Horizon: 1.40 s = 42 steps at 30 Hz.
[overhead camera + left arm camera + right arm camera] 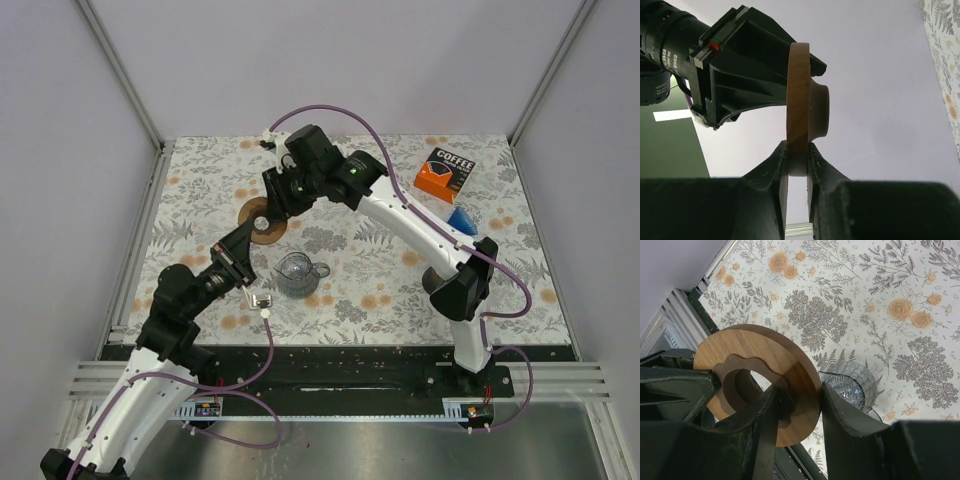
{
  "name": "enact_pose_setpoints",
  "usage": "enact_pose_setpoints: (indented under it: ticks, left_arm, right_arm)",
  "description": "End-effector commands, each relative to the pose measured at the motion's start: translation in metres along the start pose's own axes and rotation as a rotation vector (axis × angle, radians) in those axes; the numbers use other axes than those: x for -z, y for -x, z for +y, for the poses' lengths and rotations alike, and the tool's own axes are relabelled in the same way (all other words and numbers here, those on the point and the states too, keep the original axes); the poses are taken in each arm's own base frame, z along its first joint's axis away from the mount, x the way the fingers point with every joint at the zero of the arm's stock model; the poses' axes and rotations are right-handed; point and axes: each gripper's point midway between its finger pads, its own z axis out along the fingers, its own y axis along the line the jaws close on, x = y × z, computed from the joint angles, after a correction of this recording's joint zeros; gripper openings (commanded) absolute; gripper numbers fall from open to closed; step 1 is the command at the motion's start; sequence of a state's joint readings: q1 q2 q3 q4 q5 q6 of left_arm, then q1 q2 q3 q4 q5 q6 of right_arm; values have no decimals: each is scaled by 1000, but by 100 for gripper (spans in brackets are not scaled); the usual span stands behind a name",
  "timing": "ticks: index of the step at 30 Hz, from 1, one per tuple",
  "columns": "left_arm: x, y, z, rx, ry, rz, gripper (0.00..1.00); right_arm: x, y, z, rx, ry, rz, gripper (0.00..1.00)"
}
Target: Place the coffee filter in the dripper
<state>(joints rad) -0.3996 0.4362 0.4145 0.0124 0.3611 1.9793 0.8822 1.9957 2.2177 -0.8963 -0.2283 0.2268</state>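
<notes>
It's too early to open my right gripper and let the wooden ring go on the open top of the glass jug [294,266] [842,391]. The ring is still held well above the table, and my left gripper is holding it too.
A wooden ring [268,236] hangs above the table, held from both sides. My left gripper [798,151] is shut on the edge of the wooden ring [799,95], which stands upright between its jaws. My right gripper [797,390] is shut across the wooden ring [752,347], one finger through the central hole and the other on the outer rim. The glass jug [298,272] stands on the floral cloth just below; the right wrist view shows the glass jug [849,384] beside the ring. No loose coffee filter shows.
An orange box labelled COFFEE [445,172] lies at the back right, with a blue cone [462,218] in front of it. The small white clip-like piece [258,298] left of the jug is part of my left arm. Metal frame rails [150,230] border the cloth.
</notes>
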Motion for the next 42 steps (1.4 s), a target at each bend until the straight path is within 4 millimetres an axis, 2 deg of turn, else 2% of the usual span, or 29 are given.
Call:
enact_pose_setpoints:
  ticks: [1, 3, 4, 5, 7, 10, 12, 14, 16, 17, 20, 23, 28, 34, 42]
  left_arm:
    - [6, -20, 31, -159, 42, 85, 21]
    - [6, -32, 27, -61, 15, 131, 71]
    - [7, -42, 26, 2, -5, 172, 87]
    - [7, -52, 24, 93, -27, 210, 99]
    - [10, -78, 22, 321, -76, 323, 99]
    - [17, -94, -2, 746, -233, 487, 99]
    - [25, -85, -9, 995, -327, 537, 99]
    - [33, -51, -32, 1239, -477, 522, 99]
    - [41, -22, -44, 1438, -592, 525, 99]
    - [46, -14, -50, 1515, -630, 554, 99]
    - [46, -18, -68, 1798, -618, 732, 99]
    - [39, -24, -73, 2039, -593, 750, 98]
    - [28, -39, -83, 2137, -427, 745, 99]
    - [22, -28, -102, 2222, -447, 737, 99]
    - [25, -25, -116, 2255, -433, 751, 99]
  right_arm:
    - [5, 4, -10, 37, -80, -21, 1]
    - [9, 2, -21, 44, -117, -14, 0]
    - [11, 3, -28, 40, -136, -15, 0]
    - [13, 1, -35, 32, -154, -10, 0]
    - [20, 2, -50, 18, -190, -18, 0]
    - [23, -5, -74, -3, -239, -7, 0]
    - [20, -13, -86, -5, -250, 10, 0]
    - [12, -24, -92, 16, -248, 30, 0]
    - [5, -37, -93, 18, -228, 53, 0]
    - [0, -48, -95, 12, -220, 76, 0]
    - [-14, -61, -88, 20, -165, 90, 0]
    - [-26, -73, -80, 64, -149, 121, 0]
    - [-39, -89, -77, 83, -149, 172, 0]
    - [-58, -102, -65, 132, -112, 216, 2]
    - [-68, -116, -69, 143, -110, 256, 15]
